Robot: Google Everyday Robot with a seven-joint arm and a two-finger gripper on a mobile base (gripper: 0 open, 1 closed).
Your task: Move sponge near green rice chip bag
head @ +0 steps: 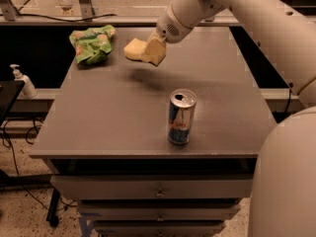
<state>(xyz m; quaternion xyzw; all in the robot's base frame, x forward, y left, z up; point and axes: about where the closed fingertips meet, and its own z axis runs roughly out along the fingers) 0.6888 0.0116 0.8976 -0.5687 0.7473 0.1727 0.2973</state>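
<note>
The robot's gripper should release the sponge on the grey table [113, 74], just in front of the green rice chip bag.
The pale yellow sponge [134, 49] hangs in the air above the grey table [123, 112], held at its right end by my gripper [153, 52], which is shut on it. Its shadow falls on the tabletop below. The crumpled bright green rice chip bag [92, 43] lies at the table's far left corner, a short way left of the sponge. My white arm reaches in from the upper right.
A blue-and-silver drink can [180, 116] stands upright near the table's front middle. A white pump bottle [22, 82] stands on a ledge to the left of the table. Drawers sit under the tabletop.
</note>
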